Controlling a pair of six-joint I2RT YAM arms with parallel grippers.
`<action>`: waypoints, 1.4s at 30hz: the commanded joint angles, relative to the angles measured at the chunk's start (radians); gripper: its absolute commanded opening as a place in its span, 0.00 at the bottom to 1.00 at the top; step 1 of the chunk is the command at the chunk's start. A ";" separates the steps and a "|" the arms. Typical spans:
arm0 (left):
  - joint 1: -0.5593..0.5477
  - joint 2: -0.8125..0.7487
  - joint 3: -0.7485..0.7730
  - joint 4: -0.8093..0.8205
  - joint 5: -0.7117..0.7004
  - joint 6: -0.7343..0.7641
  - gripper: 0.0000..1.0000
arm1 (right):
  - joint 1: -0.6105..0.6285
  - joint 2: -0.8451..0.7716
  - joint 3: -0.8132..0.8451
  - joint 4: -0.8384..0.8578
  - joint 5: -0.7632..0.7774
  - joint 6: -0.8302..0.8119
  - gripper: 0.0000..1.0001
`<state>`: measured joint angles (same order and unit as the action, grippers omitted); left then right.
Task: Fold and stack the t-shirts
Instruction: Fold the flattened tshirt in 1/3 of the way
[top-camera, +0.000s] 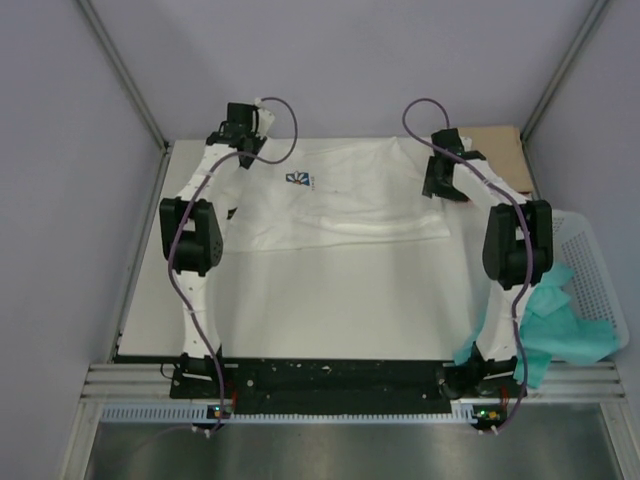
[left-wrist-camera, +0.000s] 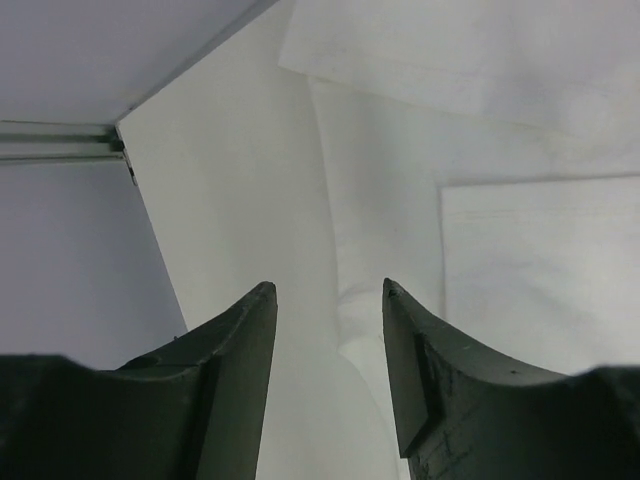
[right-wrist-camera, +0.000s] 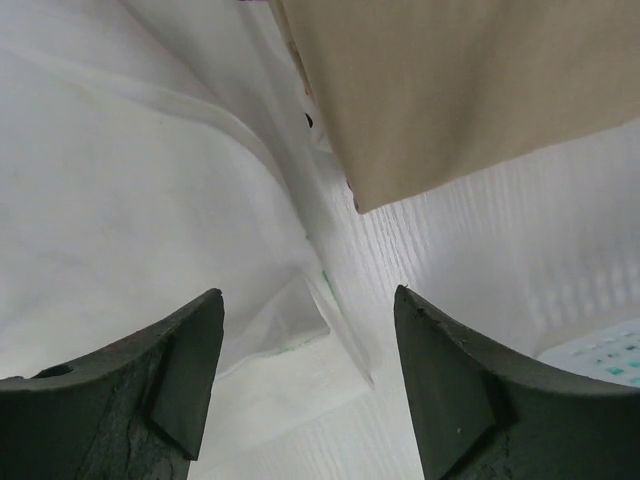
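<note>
The white t-shirt reaches the table's back edge with its far side, so my right gripper needs to pull the white t-shirt's near corner (top-camera: 442, 230) closer before folding.
A white t-shirt (top-camera: 345, 205) with a small blue print (top-camera: 298, 180) lies spread flat across the far half of the table. A folded tan t-shirt (top-camera: 497, 150) lies at the back right corner. My left gripper (top-camera: 245, 152) is open and empty over the shirt's far left edge. In the left wrist view my left gripper (left-wrist-camera: 325, 290) hangs above a fold of the white cloth (left-wrist-camera: 500, 250). My right gripper (top-camera: 438, 185) is open and empty over the shirt's right edge. In the right wrist view my right gripper (right-wrist-camera: 308, 295) hangs above a white corner (right-wrist-camera: 290, 325), with the tan shirt (right-wrist-camera: 450, 90) beyond.
A white mesh basket (top-camera: 590, 265) stands off the table's right edge with a teal cloth (top-camera: 565, 325) spilling out of it. Grey walls and metal frame posts close in the table at the back and sides.
</note>
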<state>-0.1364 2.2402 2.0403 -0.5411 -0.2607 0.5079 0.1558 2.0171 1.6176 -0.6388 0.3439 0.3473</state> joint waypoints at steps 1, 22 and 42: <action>0.020 -0.137 -0.056 -0.082 0.119 -0.016 0.51 | -0.009 -0.154 -0.065 -0.027 0.038 -0.021 0.69; 0.026 -0.490 -0.899 0.021 0.377 0.501 0.56 | -0.007 -0.201 -0.338 0.059 -0.089 0.165 0.66; 0.043 -0.568 -1.026 0.009 0.235 0.409 0.00 | -0.091 -0.308 -0.597 0.116 -0.161 0.245 0.00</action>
<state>-0.1154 1.7351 1.0554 -0.4973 0.0616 0.9539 0.0994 1.7809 1.1038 -0.4648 0.1806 0.5823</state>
